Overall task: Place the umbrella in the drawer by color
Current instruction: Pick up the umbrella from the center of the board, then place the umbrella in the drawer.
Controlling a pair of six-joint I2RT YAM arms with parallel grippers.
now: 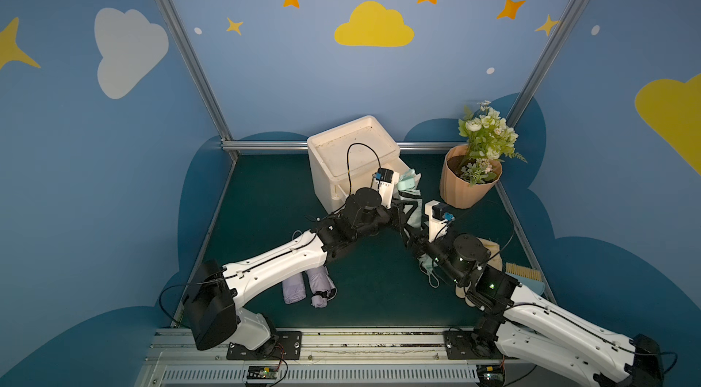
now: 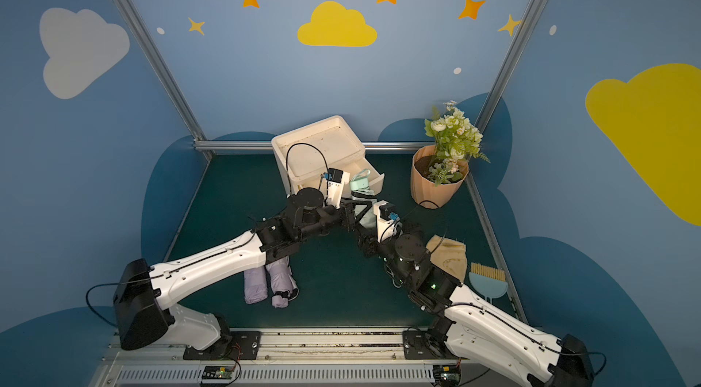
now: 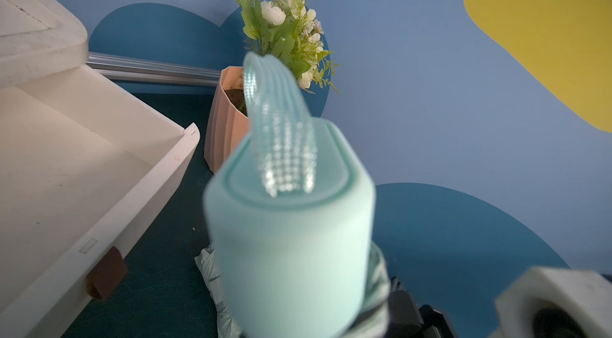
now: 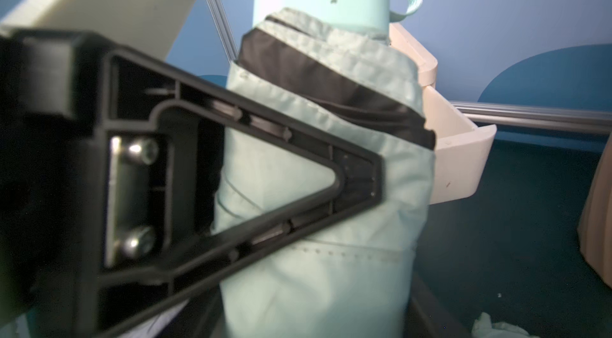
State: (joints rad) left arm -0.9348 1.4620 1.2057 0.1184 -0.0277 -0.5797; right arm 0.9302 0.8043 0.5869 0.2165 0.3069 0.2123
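Observation:
I should let go of the mint-green umbrella with my left gripper inside the white cabinet's open drawer [image 1: 379,187] [image 3: 31,159], close to the drawer's front panel.
A mint-green folded umbrella [image 1: 410,186] stands upright just in front of the white cabinet's [image 1: 352,146] open drawer [image 2: 373,176]. Its handle and loop strap [image 3: 281,141] point upward. My left gripper [image 1: 403,211] is shut on the umbrella's fabric body [image 4: 331,270], and one of its black fingers [image 4: 357,184] lies across the cloth. My right gripper [image 1: 412,232] is at the umbrella's lower end, with the body between its fingers; contact is unclear. The drawer's inside [image 3: 66,167] is bare. Two lilac folded umbrellas [image 1: 294,288] [image 1: 320,286] lie under my left arm.
A peach flower pot [image 1: 470,180] stands at the back right, close to the drawer. A beige cloth [image 2: 449,256] and a blue brush [image 2: 487,279] lie by my right arm. Crumpled mint fabric [image 1: 428,267] rests on the green floor under the right wrist.

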